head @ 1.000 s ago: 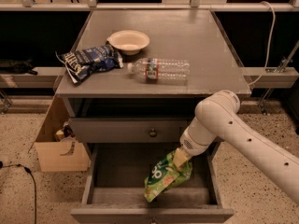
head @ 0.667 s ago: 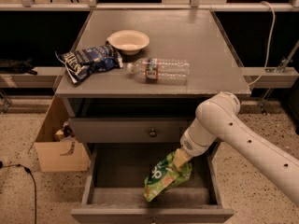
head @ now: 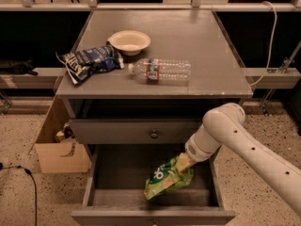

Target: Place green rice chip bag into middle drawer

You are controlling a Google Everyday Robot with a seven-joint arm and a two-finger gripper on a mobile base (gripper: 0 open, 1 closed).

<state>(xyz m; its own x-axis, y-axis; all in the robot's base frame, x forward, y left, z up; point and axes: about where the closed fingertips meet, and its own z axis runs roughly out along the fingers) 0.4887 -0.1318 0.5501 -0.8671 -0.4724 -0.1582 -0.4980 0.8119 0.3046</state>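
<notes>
My gripper is going to release the green rice chip bag on the open middle drawer's bottom (head: 166, 179), close behind that drawer's front panel.
The green rice chip bag (head: 165, 178) is light green with a dark green round logo. It hangs tilted inside the open middle drawer (head: 117, 173), low over the drawer floor near the front right. My gripper (head: 183, 163) reaches down into the drawer from the right on a white arm and is shut on the bag's upper right end. Whether the bag's lower end touches the drawer floor I cannot tell.
On the grey cabinet top (head: 202, 51) lie a dark blue and white chip bag (head: 89, 62), a cream bowl (head: 129, 41) and a clear water bottle (head: 160, 71) on its side. A closed drawer with a round knob (head: 154, 134) is above. A cardboard box (head: 59, 149) stands at left.
</notes>
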